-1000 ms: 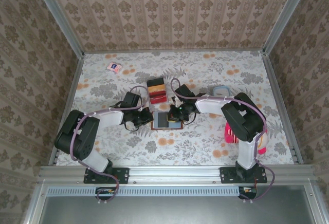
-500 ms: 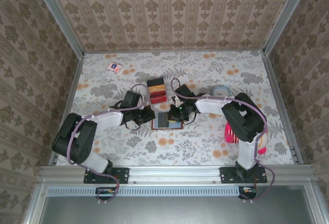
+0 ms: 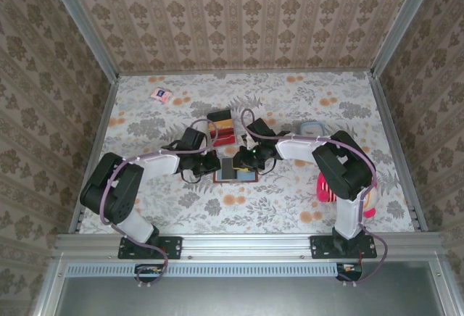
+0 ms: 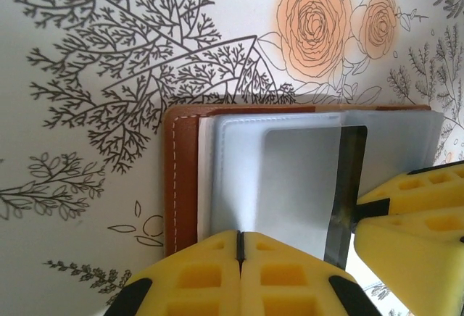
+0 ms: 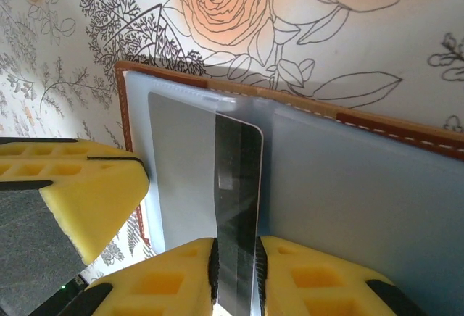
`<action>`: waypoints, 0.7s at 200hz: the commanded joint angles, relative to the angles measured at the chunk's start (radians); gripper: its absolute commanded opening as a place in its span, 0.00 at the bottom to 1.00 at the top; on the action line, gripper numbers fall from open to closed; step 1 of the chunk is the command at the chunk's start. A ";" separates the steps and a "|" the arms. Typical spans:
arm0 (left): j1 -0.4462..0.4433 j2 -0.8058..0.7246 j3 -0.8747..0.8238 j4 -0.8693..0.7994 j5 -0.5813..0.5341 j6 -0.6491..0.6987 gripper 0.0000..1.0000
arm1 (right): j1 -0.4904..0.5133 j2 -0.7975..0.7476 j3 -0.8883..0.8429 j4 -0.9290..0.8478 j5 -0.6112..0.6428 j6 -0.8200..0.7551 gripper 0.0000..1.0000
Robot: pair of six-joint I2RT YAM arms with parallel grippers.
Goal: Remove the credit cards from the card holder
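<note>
The fingertips of my right gripper are apart on both sides of the credit card's black stripe, so I need to close them and pinch the card's free edge [image 5: 259, 178] before pulling it out.
The card holder [image 3: 236, 172], brown with a grey-blue inside, lies open on the flowered table. Its stitched brown rim [image 4: 181, 178] and pale pockets [image 5: 348, 185] show in both wrist views. One dark credit card [image 5: 238, 178] stands partly out of a pocket, slanting up between my right gripper's [image 5: 236, 265] pads. Those jaws stand a little apart, and the card spans the narrow gap. From the left wrist view the card's edge [image 4: 346, 185] meets the right gripper [image 4: 357, 211]. My left gripper [image 4: 240, 238] is shut, with its tips at the holder's left edge. Its yellow fingers [image 5: 94, 200] sit beside the pocket.
A red-and-orange tray [image 3: 221, 129] stands just behind the holder. A pink-and-white packet [image 3: 161, 95] lies at the back left. A pale blue container [image 3: 312, 127] sits behind the right arm, and a pink object [image 3: 326, 185] lies by that arm's base.
My right jaws have parted slightly around the card. The left gripper has shifted right, closer to the holder.
</note>
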 commanded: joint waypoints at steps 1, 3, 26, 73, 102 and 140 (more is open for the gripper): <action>-0.006 0.026 -0.023 -0.058 -0.058 0.022 0.01 | -0.003 0.028 -0.005 0.016 -0.032 0.018 0.26; -0.006 0.027 -0.024 -0.059 -0.058 0.021 0.01 | -0.003 0.029 -0.004 0.016 -0.032 0.018 0.26; -0.005 0.042 -0.029 -0.063 -0.059 0.021 0.00 | -0.003 0.043 0.007 -0.002 -0.030 0.015 0.26; -0.008 0.051 -0.032 -0.066 -0.061 0.020 0.00 | -0.002 0.067 0.005 0.042 -0.066 0.023 0.25; -0.007 0.046 -0.033 -0.069 -0.060 0.023 0.00 | -0.006 0.062 0.024 0.004 -0.071 -0.034 0.15; -0.006 0.042 -0.028 -0.079 -0.066 0.024 0.00 | -0.027 0.033 -0.004 -0.005 -0.066 -0.034 0.04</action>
